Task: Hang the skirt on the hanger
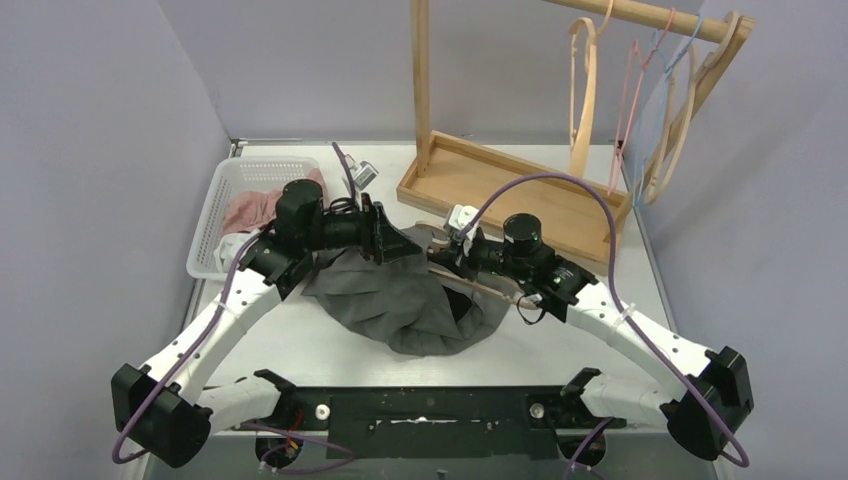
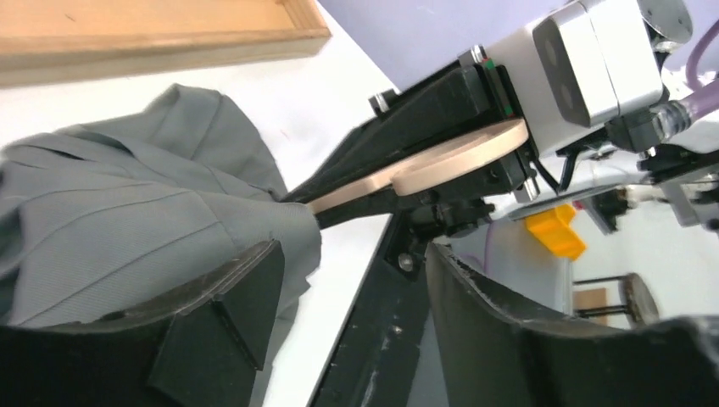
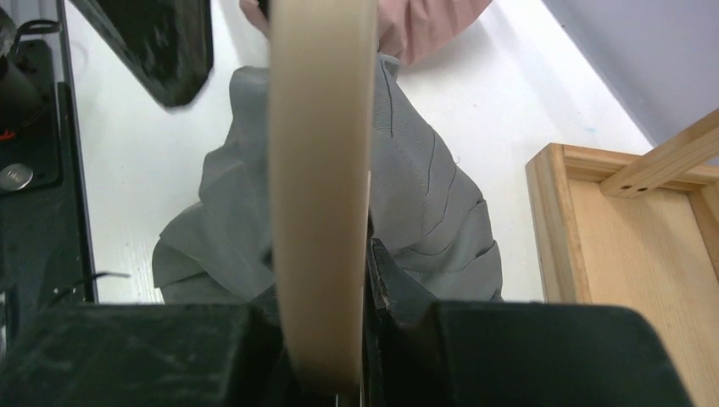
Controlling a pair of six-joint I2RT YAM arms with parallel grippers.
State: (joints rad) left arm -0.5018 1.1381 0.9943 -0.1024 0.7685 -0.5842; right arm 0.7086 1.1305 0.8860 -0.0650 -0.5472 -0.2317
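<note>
My right gripper alone is holding the hanger inside the skirt's loose top edge, so my left gripper should pinch skirt and hanger together (image 2: pixel 270 222) before my right gripper opens.
The grey skirt (image 1: pixel 400 300) lies crumpled on the white table between the two arms. A wooden hanger (image 1: pixel 480 283) reaches into its upper right edge. My right gripper (image 1: pixel 455 250) is shut on the hanger (image 3: pixel 322 170), whose pale arm runs up the middle of the right wrist view over the skirt (image 3: pixel 432 220). My left gripper (image 1: pixel 395 240) hovers at the skirt's top edge with its jaws open. Bare table and the black base at the table's front edge show between its fingers (image 2: pixel 220 314). The skirt (image 2: pixel 127 229) lies just beyond the left finger, and the hanger (image 2: pixel 441 165) enters its fold.
A white basket (image 1: pixel 225 215) holding pink cloth (image 1: pixel 250 210) stands at the back left. A wooden rack (image 1: pixel 520 190) with several hangers (image 1: pixel 585 90) on its rail stands at the back right. Grey walls close in both sides.
</note>
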